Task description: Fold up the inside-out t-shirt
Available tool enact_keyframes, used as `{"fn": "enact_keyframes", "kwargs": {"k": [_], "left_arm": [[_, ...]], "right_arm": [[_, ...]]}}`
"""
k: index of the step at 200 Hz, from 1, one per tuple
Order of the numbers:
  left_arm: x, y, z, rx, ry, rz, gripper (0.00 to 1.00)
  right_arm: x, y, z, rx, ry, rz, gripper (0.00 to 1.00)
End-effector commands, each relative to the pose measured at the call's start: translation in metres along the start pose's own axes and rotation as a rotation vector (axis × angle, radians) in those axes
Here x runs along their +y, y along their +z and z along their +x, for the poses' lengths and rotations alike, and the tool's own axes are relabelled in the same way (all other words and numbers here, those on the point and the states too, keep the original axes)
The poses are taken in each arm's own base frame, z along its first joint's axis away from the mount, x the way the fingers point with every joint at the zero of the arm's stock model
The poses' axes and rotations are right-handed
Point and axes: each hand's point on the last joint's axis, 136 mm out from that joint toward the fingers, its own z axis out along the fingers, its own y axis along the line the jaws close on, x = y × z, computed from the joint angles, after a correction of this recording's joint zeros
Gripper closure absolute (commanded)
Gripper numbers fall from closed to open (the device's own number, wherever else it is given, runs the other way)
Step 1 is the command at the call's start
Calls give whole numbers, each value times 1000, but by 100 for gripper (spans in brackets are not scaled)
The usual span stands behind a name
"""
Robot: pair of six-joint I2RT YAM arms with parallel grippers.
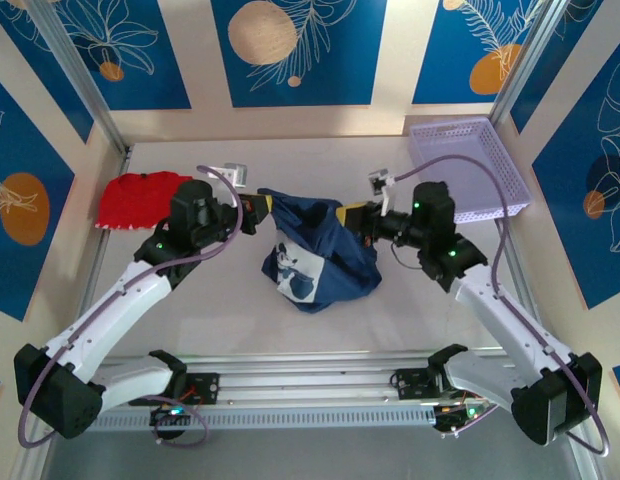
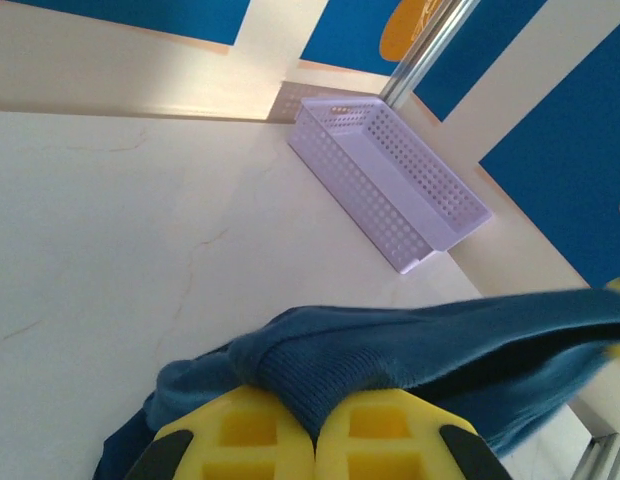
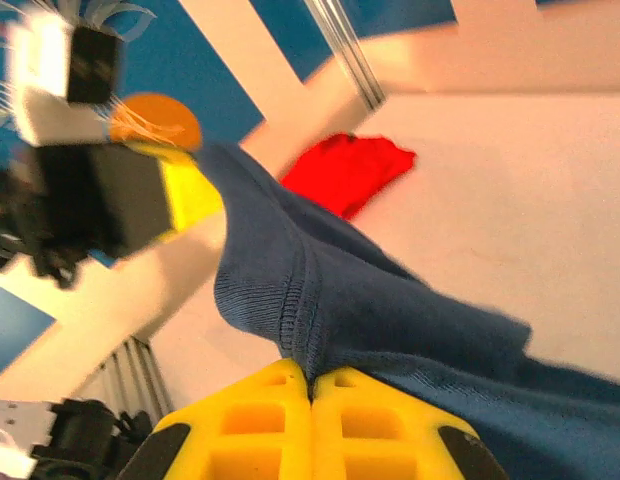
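Observation:
The t-shirt hangs bunched below the edges the robot's grippers pinch, so the right gripper will pass its edge to the left gripper and take hold of a lower fold [image 1: 340, 281] to spread.
The inside-out t-shirt [image 1: 320, 255] is dark navy with a pale print patch and hangs bunched between my two arms above the middle of the table. My left gripper [image 1: 262, 212] is shut on its left upper edge. In the left wrist view the yellow fingers [image 2: 250, 435] pinch a ribbed fold of the t-shirt [image 2: 410, 350]. My right gripper [image 1: 347, 215] is shut on the right upper edge. In the right wrist view the navy t-shirt [image 3: 390, 310] rises from between the closed yellow fingers [image 3: 375, 425].
A red garment [image 1: 140, 197] lies at the back left of the table, also red garment [image 3: 348, 170] in the right wrist view. A lilac perforated basket [image 1: 468, 165] stands at the back right, seen as basket [image 2: 390, 180] by the left wrist. Metal frame posts rise at both back corners.

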Motion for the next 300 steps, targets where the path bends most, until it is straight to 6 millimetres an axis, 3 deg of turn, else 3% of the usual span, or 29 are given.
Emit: {"fn": "enact_keyframes", "kwargs": {"k": [1, 32, 63, 84, 100, 117, 143, 159, 175, 210, 240, 257, 273, 300], "left_arm": [[-7, -3, -20, -45, 8, 21, 100], [-12, -4, -16, -31, 40, 50, 100], [20, -12, -18, -41, 60, -128, 100], [26, -25, -33, -83, 63, -162, 100], [15, -35, -49, -131, 77, -126, 100], [-10, -45, -70, -197, 107, -35, 100], [-45, -65, -98, -293, 137, 100, 100], [-42, -69, -102, -314, 141, 67, 100], [-11, -59, -88, -257, 118, -74, 100], [78, -24, -15, 15, 96, -421, 100], [119, -13, 32, 124, 111, -540, 96], [126, -12, 52, 173, 112, -546, 86], [119, -14, 65, 194, 107, -487, 73], [73, -20, 75, 125, 96, -222, 56]], "right_arm": [[36, -12, -14, 27, 22, -173, 100], [39, -14, -31, 36, 72, -225, 100], [45, -30, -57, -5, 62, -242, 100], [49, -49, -82, -81, 11, -179, 100], [53, -62, -100, -148, -29, -127, 100], [56, -69, -120, -207, -69, -67, 100], [63, -63, -134, -235, -107, -47, 100], [67, -48, -126, -193, -111, -71, 100], [62, -34, -111, -127, -90, -80, 100], [48, -2, -72, 3, 8, -144, 100], [35, 44, -25, 130, 134, -203, 100], [25, 69, 0, 184, 193, -214, 100], [16, 86, 16, 223, 241, -220, 100], [7, 103, 30, 258, 280, -228, 100]]}}
